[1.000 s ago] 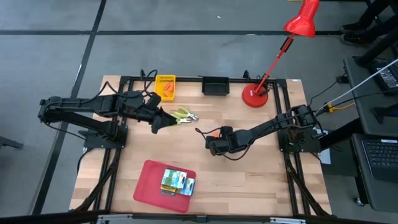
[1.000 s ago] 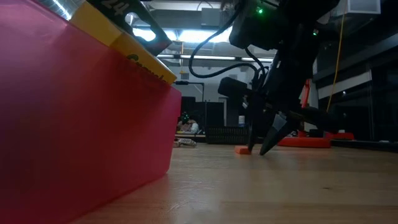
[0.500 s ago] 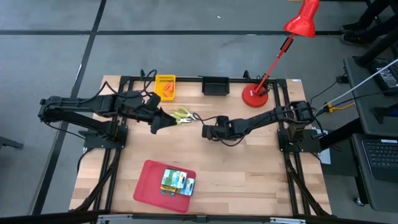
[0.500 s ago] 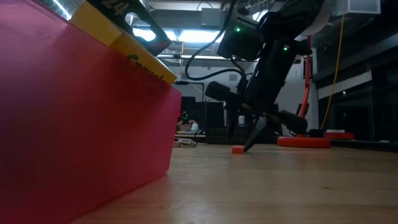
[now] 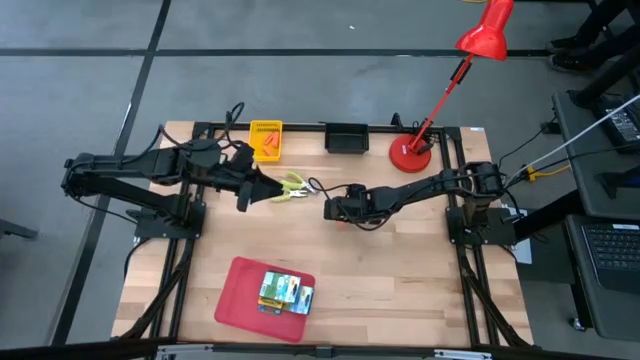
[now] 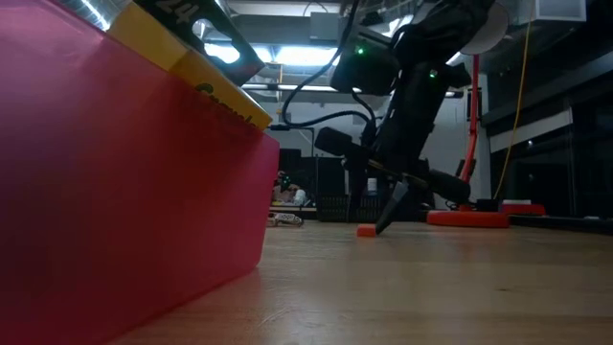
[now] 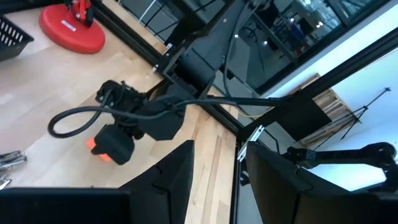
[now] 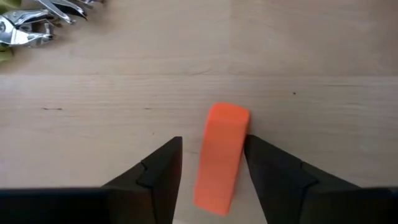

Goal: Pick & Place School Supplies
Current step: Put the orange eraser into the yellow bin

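The robot's right gripper slants over the orange piece's middle, so it should rise, straighten and take the orange piece's near end (image 8: 213,200), leaving the rest for the left gripper.
A thumb-sized orange piece (image 8: 221,155) lies flat on the table (image 5: 420,260), also in the low view (image 6: 366,230). My right gripper (image 8: 212,142) is open and low over it, one finger on each side; in the high view it is mid-table (image 5: 335,210). Slim yellow-green implements with metal tips (image 5: 292,185) lie just left of it. My left gripper (image 5: 250,192) is open beside their left end, touching nothing; its wrist view (image 7: 217,149) looks across at the right arm. Green-and-yellow boxes (image 5: 285,292) lie in the red tray (image 5: 235,300). My right gripper straddles the orange piece from above, slanting in from the table's right, its fingers lying along the piece's long sides. One finger (image 8: 261,168) sits very close to the piece's edge (image 8: 244,134); I cannot tell whether it touches. The piece rests flat on the table.
A yellow basket (image 5: 265,130) with orange pieces (image 5: 271,146) and a black bin (image 5: 347,137) stand at the far edge. The red desk lamp's base (image 5: 411,155) stands far right. In the low view the red tray (image 6: 124,211) fills the near left.
My right gripper has moved toward the far edge and slightly left, coming over the orange piece, which has shifted and turned slightly. My left gripper has risen a little.
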You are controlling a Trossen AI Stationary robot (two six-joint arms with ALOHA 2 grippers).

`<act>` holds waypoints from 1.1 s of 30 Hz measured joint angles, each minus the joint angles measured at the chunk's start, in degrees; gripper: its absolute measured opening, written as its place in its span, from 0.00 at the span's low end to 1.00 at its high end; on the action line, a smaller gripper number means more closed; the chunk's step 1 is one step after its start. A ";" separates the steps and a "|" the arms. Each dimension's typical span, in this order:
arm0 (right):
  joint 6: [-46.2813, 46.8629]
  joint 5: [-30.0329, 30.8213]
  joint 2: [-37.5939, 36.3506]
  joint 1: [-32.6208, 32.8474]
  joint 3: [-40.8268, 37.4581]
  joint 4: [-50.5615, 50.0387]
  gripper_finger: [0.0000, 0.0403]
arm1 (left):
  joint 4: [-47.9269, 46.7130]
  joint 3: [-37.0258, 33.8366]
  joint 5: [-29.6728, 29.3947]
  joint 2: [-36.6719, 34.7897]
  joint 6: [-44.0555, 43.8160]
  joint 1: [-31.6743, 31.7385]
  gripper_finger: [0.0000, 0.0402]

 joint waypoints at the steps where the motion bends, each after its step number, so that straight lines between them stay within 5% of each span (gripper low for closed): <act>1: 0.13 -0.19 0.04 0.00 0.02 -0.23 0.46 | -0.02 0.40 0.00 0.00 0.21 0.00 0.36; 20: 3.60 -5.55 0.09 0.35 0.29 -2.41 0.22 | 0.09 10.49 0.23 0.00 3.89 0.00 0.36; 33: -3.39 -2.78 1.39 1.58 10.81 -15.97 0.10 | -6.90 10.49 1.44 0.01 4.95 -0.06 0.36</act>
